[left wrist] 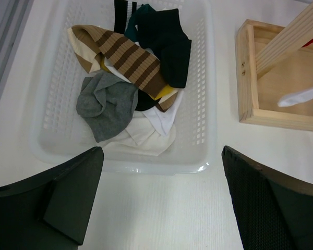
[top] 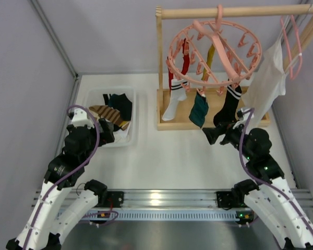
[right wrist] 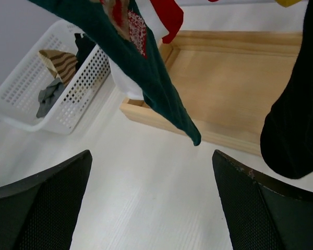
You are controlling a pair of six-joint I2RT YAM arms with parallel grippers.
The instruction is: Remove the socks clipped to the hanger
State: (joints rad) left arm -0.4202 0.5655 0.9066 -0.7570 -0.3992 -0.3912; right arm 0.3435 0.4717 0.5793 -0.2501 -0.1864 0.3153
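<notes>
My right gripper is going to close on the bottom end (top: 200,124) (right wrist: 193,132) of the teal sock that hangs between the white sock and the black sock.
The round pink hanger (top: 214,49) hangs from a wooden rail. Clipped to it are a white sock with dark stripes (top: 175,101), a teal sock (top: 199,110), a black sock with white stripes (top: 229,104), a red sock (top: 185,62) and a mustard yellow sock (top: 211,54). My right gripper (top: 211,134) is open and empty, just below and in front of the teal sock (right wrist: 146,67), with the black sock (right wrist: 297,120) to its right. My left gripper (top: 108,130) is open and empty at the near edge of the basket (left wrist: 146,166).
The white plastic basket (top: 131,112) at the left holds several loose socks. The wooden rack base (top: 167,125) stands under the hanger. A large white garment (top: 266,83) hangs on a thin pink clothes hanger (top: 292,41) at the right. Grey walls enclose the table.
</notes>
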